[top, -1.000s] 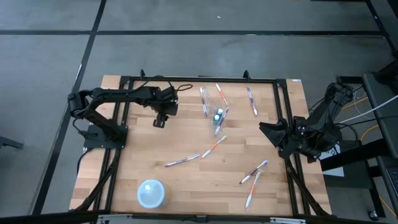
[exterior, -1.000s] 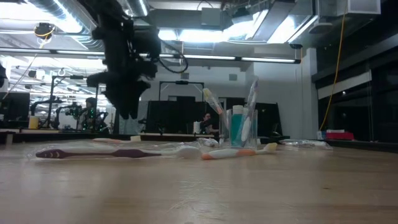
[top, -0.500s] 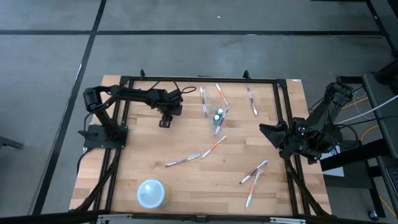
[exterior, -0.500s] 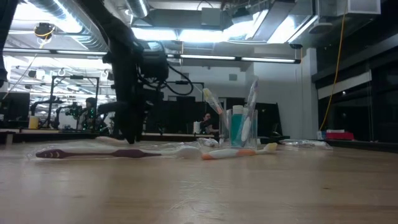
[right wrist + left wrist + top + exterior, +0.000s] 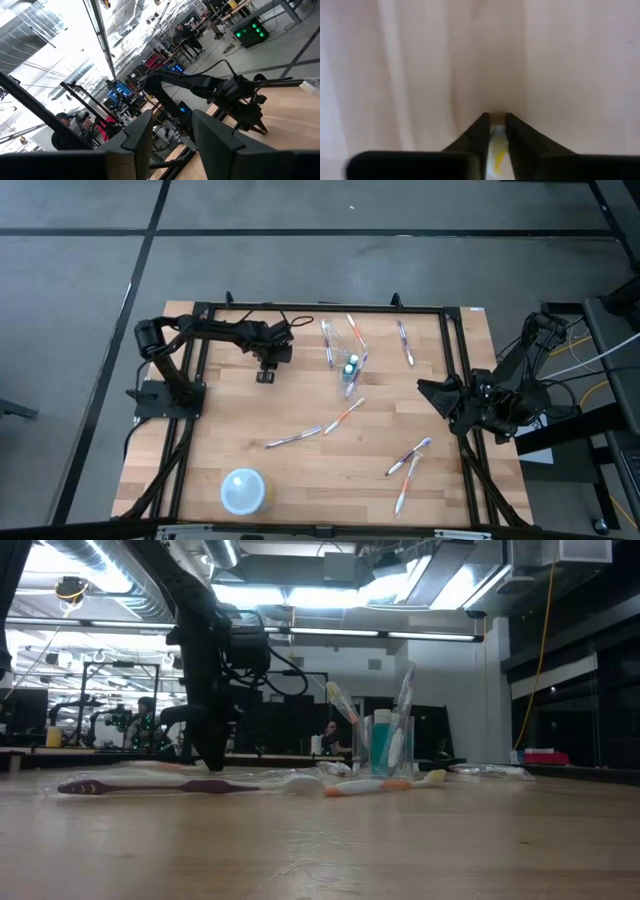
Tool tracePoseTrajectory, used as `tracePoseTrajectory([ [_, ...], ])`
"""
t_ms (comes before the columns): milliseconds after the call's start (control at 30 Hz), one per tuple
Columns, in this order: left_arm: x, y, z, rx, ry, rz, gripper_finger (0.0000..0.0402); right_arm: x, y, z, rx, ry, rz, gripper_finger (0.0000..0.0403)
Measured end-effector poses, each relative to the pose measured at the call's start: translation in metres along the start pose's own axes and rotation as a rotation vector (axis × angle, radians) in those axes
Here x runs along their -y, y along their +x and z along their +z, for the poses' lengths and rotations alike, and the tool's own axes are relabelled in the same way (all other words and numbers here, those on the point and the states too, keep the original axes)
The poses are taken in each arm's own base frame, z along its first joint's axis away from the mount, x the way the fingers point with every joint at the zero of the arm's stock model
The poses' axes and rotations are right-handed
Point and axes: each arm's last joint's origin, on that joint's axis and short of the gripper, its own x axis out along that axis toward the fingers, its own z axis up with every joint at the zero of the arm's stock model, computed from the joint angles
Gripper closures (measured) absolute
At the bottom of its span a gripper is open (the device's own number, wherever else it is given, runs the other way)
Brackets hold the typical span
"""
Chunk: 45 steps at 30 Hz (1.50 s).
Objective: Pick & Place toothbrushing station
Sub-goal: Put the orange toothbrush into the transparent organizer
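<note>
My left gripper's fingers meet at the tip of the toothbrush's bristle head. I need to open them, move back toward the handle and take the toothbrush's neck (image 5: 493, 173) before lifting.
A small clear cup (image 5: 352, 348) stands at the table's far middle with a teal tube (image 5: 351, 367) and some toothbrushes in it; it also shows in the low view (image 5: 385, 745). More white toothbrushes lie flat on the wood (image 5: 293, 438) (image 5: 345, 416) (image 5: 408, 457) (image 5: 405, 342). My left gripper (image 5: 264, 376) is left of the cup, fingertips down at the table top (image 5: 212, 764). It is shut on a thin white thing with a yellow mark (image 5: 496, 146), seemingly a toothbrush. My right gripper (image 5: 432, 392) waits open and empty at the right edge. My left gripper pinches the thin white and yellow thing (image 5: 496, 146) between its two fingers (image 5: 479, 134). The fingers point straight down from above, and their tips stand at the table top. Which part of the thing they are on is hidden by the fingers themselves.
A pale blue round bowl (image 5: 243, 490) sits near the front left. A black frame (image 5: 320, 308) runs around the table's edges. Bare wood lies between the left gripper and the bowl. People and machines show in the room behind (image 5: 148, 720).
My left gripper has gone down, from well above the wood to the table top, and a little toward the table's right edge. Over the last half second it has kept almost still. The cup and the loose toothbrushes have stayed in place.
</note>
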Motion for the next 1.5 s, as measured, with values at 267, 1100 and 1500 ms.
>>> tracePoseTrajectory([
  [267, -0.015, -0.029, 0.021, 0.209, -0.164, -0.013, 0.0400, 0.000, 0.000, 0.000, 0.001, -0.011, 0.000, 0.0261],
  [1100, 0.007, -0.048, -0.033, -0.087, -0.095, 0.035, 0.0227, -0.001, 0.001, -0.008, -0.005, -0.041, -0.003, 0.0261],
  [1500, 0.016, -0.016, -0.058, -0.076, -0.105, 0.049, 0.0246, -0.002, 0.002, -0.014, -0.009, -0.033, -0.004, 0.0261],
])
